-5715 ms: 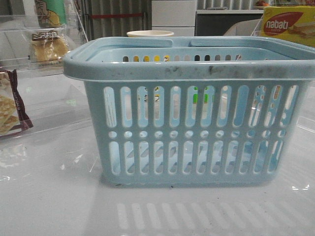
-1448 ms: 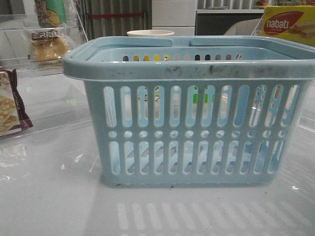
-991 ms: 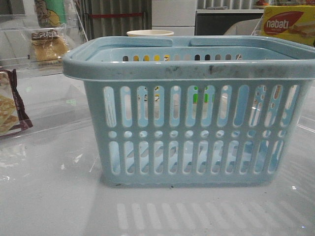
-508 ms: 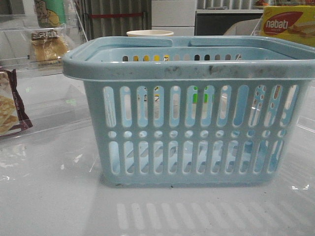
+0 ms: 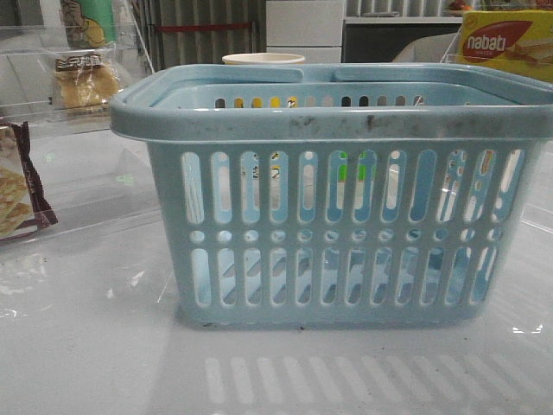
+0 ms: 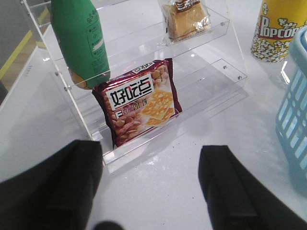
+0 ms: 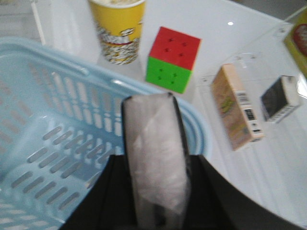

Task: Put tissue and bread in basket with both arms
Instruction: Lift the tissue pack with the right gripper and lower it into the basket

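My right gripper should set the tissue down on the light blue basket's bottom (image 5: 397, 274), just behind the front side of the basket.
The light blue basket (image 5: 337, 121) stands in the middle of the table and fills the front view. My right gripper (image 7: 156, 191) is shut on the tissue (image 7: 153, 139), a narrow pack with black edges and a pale face, and holds it over the basket's rim (image 7: 192, 120). The bread (image 6: 184, 19) sits in its clear wrapper on the upper step of a clear acrylic shelf; it also shows at the far left in the front view (image 5: 85, 82). My left gripper (image 6: 151, 153) is open and empty above the bare table in front of that shelf. Neither gripper shows in the front view.
A maroon cracker bag (image 6: 139, 103) and a green bottle (image 6: 81, 43) stand on the shelf's lower steps. A yellow popcorn cup (image 7: 119, 28) and a red-green cube (image 7: 172, 58) stand behind the basket. A tan box (image 7: 236, 108) and a small dark pack (image 7: 280, 98) lie right of it. The nabati box (image 5: 505, 43) is far right.
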Tool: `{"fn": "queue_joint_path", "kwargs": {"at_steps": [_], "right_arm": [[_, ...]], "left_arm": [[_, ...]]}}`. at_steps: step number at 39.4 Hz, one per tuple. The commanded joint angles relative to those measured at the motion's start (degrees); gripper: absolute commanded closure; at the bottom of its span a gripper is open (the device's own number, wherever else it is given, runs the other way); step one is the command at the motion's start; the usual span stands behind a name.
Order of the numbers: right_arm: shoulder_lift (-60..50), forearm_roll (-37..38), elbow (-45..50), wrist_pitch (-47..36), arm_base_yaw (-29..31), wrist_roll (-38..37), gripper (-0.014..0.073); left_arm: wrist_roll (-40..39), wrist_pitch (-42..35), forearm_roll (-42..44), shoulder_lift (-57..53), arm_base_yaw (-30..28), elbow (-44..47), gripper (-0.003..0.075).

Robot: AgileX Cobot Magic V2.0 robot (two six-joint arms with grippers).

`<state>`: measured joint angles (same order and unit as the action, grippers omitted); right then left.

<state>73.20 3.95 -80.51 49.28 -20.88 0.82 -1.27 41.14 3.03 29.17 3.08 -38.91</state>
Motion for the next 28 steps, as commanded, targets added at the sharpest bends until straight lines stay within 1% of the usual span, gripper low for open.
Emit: {"fn": "queue_joint_path", "kwargs": {"at_steps": [1,4,8,15,24,28], "right_arm": [[-0.5,-0.5,0.9,-5.8,-3.9,0.7,0.0431],[0.9,-1.3,2.7,-7.2,-5.8,0.7,0.0431],[3.4,-2.4,4.0,-8.2,-6.8,0.6,0.0431],[9.3,-4.7,4.2,-8.8,-6.8,0.6,0.0431],[16.6,-4.8,4.2,-9.8,-6.8,0.6,0.0429],[19.5,-4.8,4.2,-10.1,-6.8,0.6,0.0415]], "left_arm": [[0.0,-4.5,0.1,0.6,0.3,-1.7,0.0227],[0.0,-4.5,0.1,0.6,0.3,-1.7,0.0227],[0.0,-4.5,0.1,0.6,0.3,-1.7,0.0227],[0.0,-4.5,0.1,0.6,0.3,-1.7,0.0227],[0.0,-4.5,0.1,0.6,0.3,-1.7,0.0227],[0.0,-4.5,0.1,0.6,0.3,-1.7,0.0227]]}}
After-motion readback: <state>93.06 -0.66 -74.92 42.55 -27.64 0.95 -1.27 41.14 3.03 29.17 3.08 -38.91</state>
